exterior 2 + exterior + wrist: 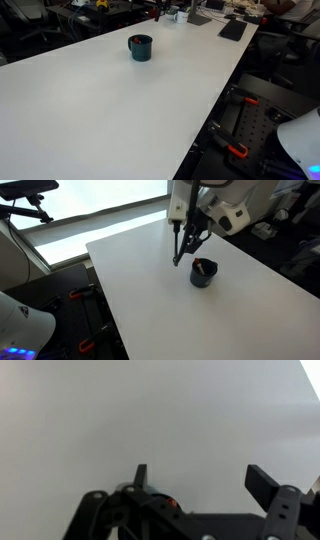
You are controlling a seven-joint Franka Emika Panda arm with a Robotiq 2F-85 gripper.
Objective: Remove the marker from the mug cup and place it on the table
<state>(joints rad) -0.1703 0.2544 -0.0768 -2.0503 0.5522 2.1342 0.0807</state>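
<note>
The red upper end of the marker (199, 265) (173, 503) sticks out at the mug cup's rim, and my gripper should close on it there.
The dark navy mug cup (203, 273) stands on the white table (150, 290). It also shows in an exterior view (140, 47), far back on the table (120, 110). The marker (200, 268) stands inside the mug as a small reddish tip (133, 41). My gripper (181, 258) hangs just beside the mug with its fingertips well above rim height, and it is open and empty. In the wrist view both fingers (203, 480) are spread apart over bare white table, and a small reddish spot (172, 503) shows behind the gripper body.
The table's edges run close by (100, 280). Dark equipment and clutter stand beyond the far end (232, 28). Red-handled tools lie on the black stand beside the table (236, 150).
</note>
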